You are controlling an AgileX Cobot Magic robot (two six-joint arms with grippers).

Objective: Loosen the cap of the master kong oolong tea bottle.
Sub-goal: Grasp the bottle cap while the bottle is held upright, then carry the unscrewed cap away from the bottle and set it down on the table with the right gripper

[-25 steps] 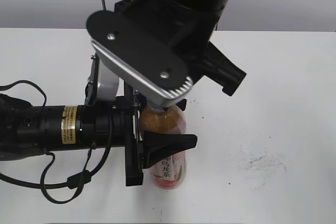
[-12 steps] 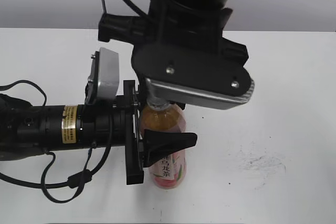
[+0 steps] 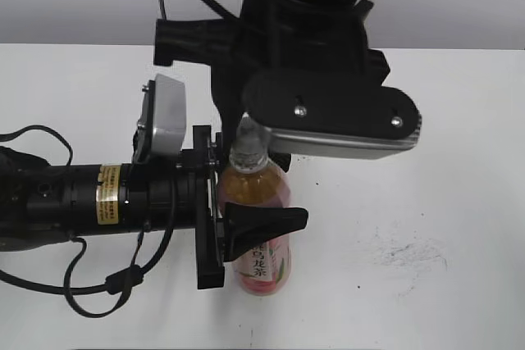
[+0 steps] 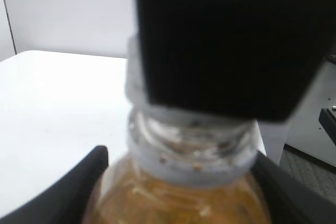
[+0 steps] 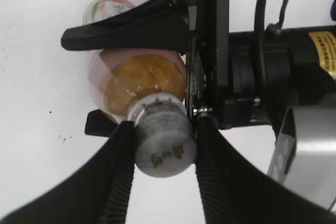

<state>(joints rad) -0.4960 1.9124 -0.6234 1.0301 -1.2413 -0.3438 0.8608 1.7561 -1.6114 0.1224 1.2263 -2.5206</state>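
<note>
My right gripper needs to let go of the white cap on the grey scuff marks of the white table (image 3: 416, 246).
The master kong oolong tea bottle (image 3: 261, 202), clear with amber tea and a pink-and-white label, stands upright on the white table. My left gripper (image 3: 246, 231) is shut on the bottle's body from the left; its black fingers flank the bottle's shoulder (image 4: 178, 198) in the left wrist view. My right gripper (image 5: 164, 148) comes from above and is shut on the white cap (image 5: 163, 148), whose dark logo shows on top. In the exterior view the cap is mostly hidden under the right arm; only the clear neck (image 3: 246, 153) shows. The bottle also shows in the right wrist view (image 5: 142, 85).
The white table (image 3: 426, 202) carries grey scuff marks (image 3: 406, 252) at the right. The left arm's black body and cables (image 3: 74, 202) lie across the left side. A grey wall runs behind the table.
The right arm's wrist has rotated about the bottle's axis, its silver camera plate swinging from the left round to the right, with the gripper staying on the cap. The left arm and bottle have stayed still.
</note>
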